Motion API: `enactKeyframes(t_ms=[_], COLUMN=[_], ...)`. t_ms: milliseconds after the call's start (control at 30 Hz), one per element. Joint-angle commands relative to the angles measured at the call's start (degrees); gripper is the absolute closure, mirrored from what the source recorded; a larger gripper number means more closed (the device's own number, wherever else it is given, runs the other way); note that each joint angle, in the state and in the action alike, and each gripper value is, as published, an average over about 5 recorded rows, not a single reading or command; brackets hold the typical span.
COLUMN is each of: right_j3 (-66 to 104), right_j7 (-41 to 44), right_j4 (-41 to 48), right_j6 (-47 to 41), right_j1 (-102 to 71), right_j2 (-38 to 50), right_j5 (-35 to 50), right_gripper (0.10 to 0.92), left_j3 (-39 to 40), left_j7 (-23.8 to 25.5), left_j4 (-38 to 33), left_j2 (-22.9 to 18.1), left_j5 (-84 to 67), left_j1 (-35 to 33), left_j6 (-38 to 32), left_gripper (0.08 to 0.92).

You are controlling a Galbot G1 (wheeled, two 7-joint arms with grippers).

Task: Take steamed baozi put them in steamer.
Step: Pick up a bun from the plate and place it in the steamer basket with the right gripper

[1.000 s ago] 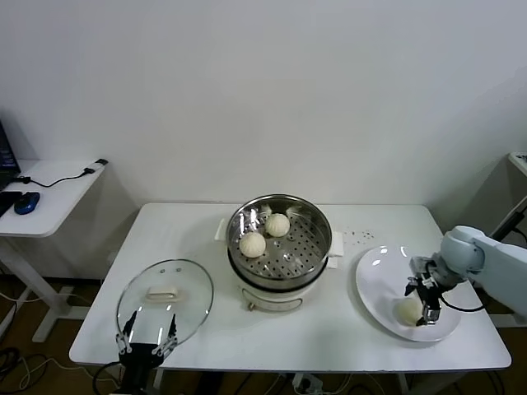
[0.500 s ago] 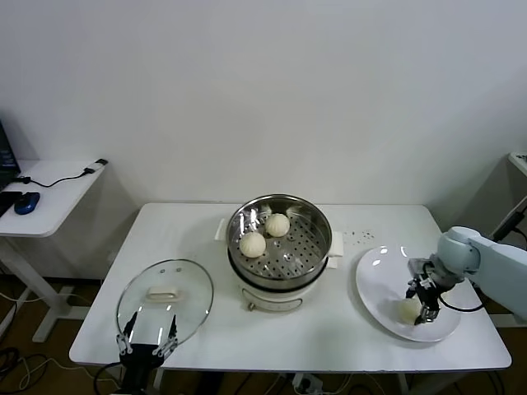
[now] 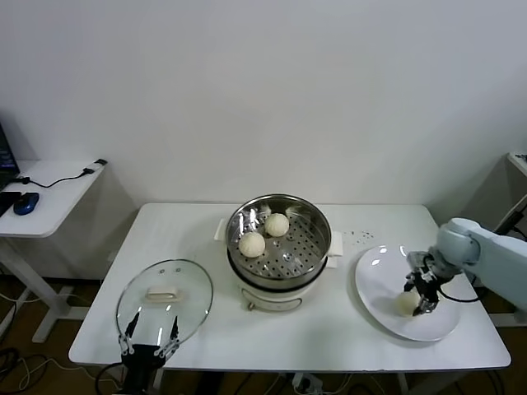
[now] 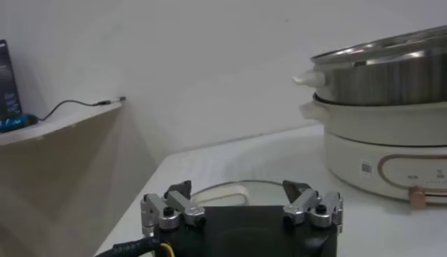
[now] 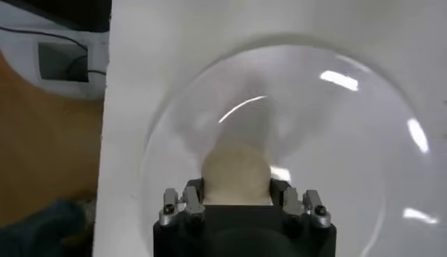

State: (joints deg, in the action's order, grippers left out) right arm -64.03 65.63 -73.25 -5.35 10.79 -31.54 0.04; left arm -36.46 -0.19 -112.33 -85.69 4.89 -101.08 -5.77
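I should let go of the baozi with my right gripper on the steel steamer's bare front part (image 3: 277, 267), near the steamer's rim by the table's front edge.
Two cream-white baozi (image 3: 252, 244) (image 3: 277, 224) lie in the steel steamer (image 3: 327, 237) at the table's middle. A third baozi (image 3: 405, 304) is over the white plate (image 3: 379, 271) at the right, and my right gripper (image 3: 414, 300) is shut on it. In the right wrist view the two fingers press both sides of this baozi (image 5: 236, 171), which fills my right gripper (image 5: 236, 192) above the plate (image 5: 335, 140). My left gripper (image 3: 148, 339) waits open at the front left edge, and the left wrist view shows that left gripper (image 4: 241, 190) holding nothing.
A round glass lid (image 3: 165, 296) with a white handle lies flat at the front left, just beyond the left gripper. The steamer sits on a white cooker base (image 4: 391, 147). A side desk (image 3: 49, 193) with cables stands off to the left.
The right gripper's fingers have closed onto the baozi on the plate, and gripper and bun have shifted slightly toward the back. The left arm has not moved.
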Motion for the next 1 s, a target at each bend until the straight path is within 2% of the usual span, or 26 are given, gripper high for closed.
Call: enactKeyframes(t_ms=[33,133,333,467,767,1000], right_j3=[-9.91,-12.81,-15.03,-13.64,-8.69,-8.28], right_j7=[6.05,6.83,6.68,6.39,4.64,3.64], right_j4=[2.63,1.96,-1.81,-3.83,-5.30,-6.64], right_j6=[26.04,31.62,35.86,37.75,38.85,39.85], right_j1=[24.68,32.23,39.66,39.86,28.46,20.05], right_j2=[-9.13,-14.00,-23.04,-28.76,-37.36,-38.91], right_j5=[-8.90,-7.89,-0.78,-0.03,-8.10,-13.68], right_gripper=[0.408,0.407,0.400,0.404,0.397,0.397], left_j3=[0.05,0.06,0.26,0.22,-0.01,-0.52], left_j7=[0.04,0.05,0.06,0.08,0.35,0.33], left_j4=[-0.38,-0.37,-0.29,-0.48,-0.71,-0.83], left_j2=[0.09,0.10,0.17,0.25,0.57,0.66], left_j5=[0.04,0.06,0.24,0.29,0.06,-0.26], left_j1=[-0.29,-0.49,-0.64,-0.81,-1.34,-1.79], left_j6=[0.00,-0.08,-0.07,-0.04,0.25,0.15], left_gripper=[0.177,0.177,0.177,0.177,0.177,0.177])
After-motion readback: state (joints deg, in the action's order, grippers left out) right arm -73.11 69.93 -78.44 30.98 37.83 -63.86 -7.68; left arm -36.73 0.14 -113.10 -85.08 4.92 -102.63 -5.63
